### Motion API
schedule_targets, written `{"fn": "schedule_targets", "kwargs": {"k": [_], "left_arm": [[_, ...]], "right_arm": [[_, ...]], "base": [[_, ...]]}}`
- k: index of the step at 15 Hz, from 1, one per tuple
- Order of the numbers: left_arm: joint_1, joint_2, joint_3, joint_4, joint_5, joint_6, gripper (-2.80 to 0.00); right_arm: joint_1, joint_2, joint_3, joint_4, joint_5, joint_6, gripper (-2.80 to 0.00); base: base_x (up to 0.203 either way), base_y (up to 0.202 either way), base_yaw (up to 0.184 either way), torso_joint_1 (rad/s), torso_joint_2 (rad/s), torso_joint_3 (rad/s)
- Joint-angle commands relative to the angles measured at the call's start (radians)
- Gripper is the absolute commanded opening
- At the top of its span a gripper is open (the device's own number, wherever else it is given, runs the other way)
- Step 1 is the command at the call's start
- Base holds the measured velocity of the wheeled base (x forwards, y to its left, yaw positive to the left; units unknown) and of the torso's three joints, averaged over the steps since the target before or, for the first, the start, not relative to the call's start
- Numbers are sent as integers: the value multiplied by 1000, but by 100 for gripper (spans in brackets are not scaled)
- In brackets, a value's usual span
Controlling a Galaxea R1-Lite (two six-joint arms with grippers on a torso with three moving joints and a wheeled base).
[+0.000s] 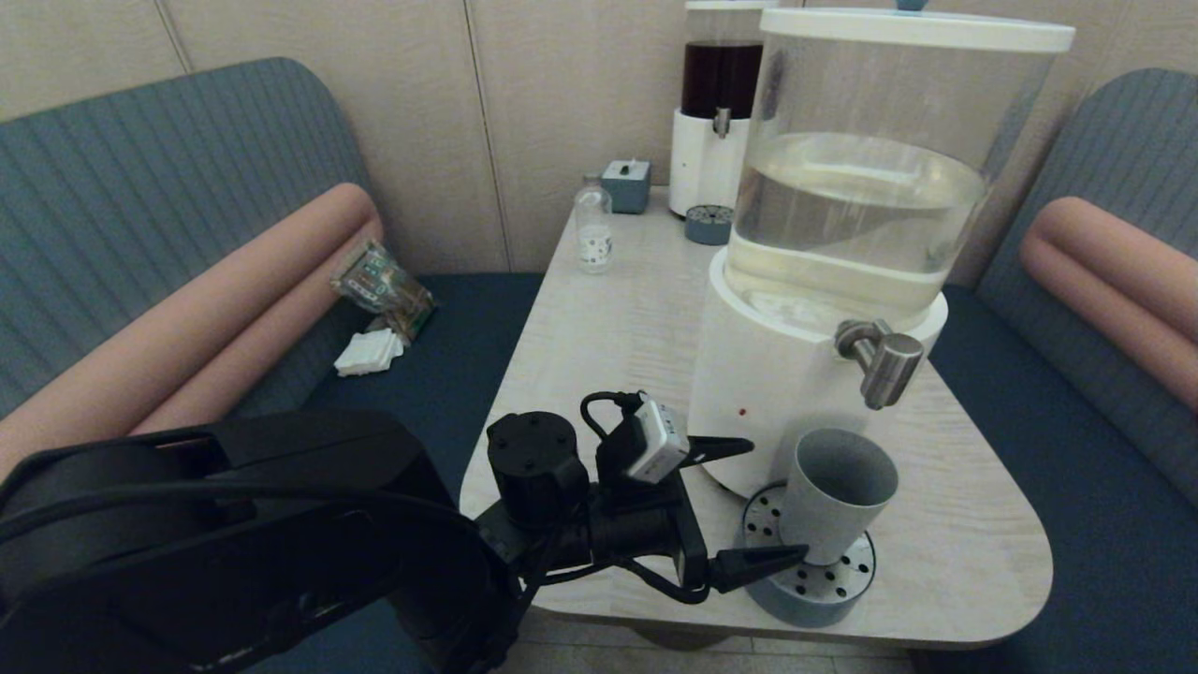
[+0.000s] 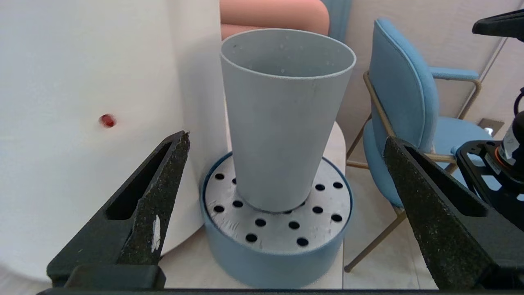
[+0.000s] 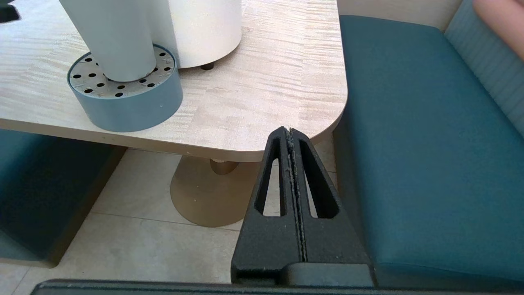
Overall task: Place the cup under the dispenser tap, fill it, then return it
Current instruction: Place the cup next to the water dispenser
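I will close my left gripper on the lower half [image 1: 825,528] [image 2: 281,155] of the grey-blue cup, at a spot just above the drip tray.
The grey-blue cup [image 1: 838,491] [image 2: 282,123] [image 3: 118,41] stands upright on a round perforated drip tray [image 1: 814,590] [image 2: 278,250], just below the steel dispenser tap [image 1: 884,360] of the big clear-tank dispenser [image 1: 861,187]. My left gripper [image 1: 775,501] [image 2: 286,136] is level at the cup's left side, open wide. One fingertip lies on each side of the cup's lower half, and neither touches it. My right gripper [image 3: 290,131] is shut on nothing, parked low off the table's near right corner.
Further back on the wooden table [image 1: 636,318] are a small clear bottle [image 1: 593,234], a grey box [image 1: 626,184], a dark-liquid dispenser [image 1: 716,103] and its small tray [image 1: 708,225]. Blue benches flank the table. A blue chair [image 2: 405,94] stands beyond the cup.
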Motion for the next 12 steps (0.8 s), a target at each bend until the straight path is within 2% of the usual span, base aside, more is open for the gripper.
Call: {"fn": "schedule_targets", "kwargs": {"k": [1, 8, 12], "left_arm": [[-7, 27, -21, -8, -4, -2, 0], [-37, 104, -145, -8, -5, -15, 0], [-49, 135, -175, -8, -2, -16, 0]], "right_arm": [[0, 1, 0, -1, 0, -1, -280], [0, 1, 0, -1, 0, -1, -280], [1, 1, 0, -1, 0, 0, -280]], "base": [[0, 0, 0, 0, 0, 0], [0, 0, 0, 0, 0, 0], [0, 0, 0, 0, 0, 0]]}}
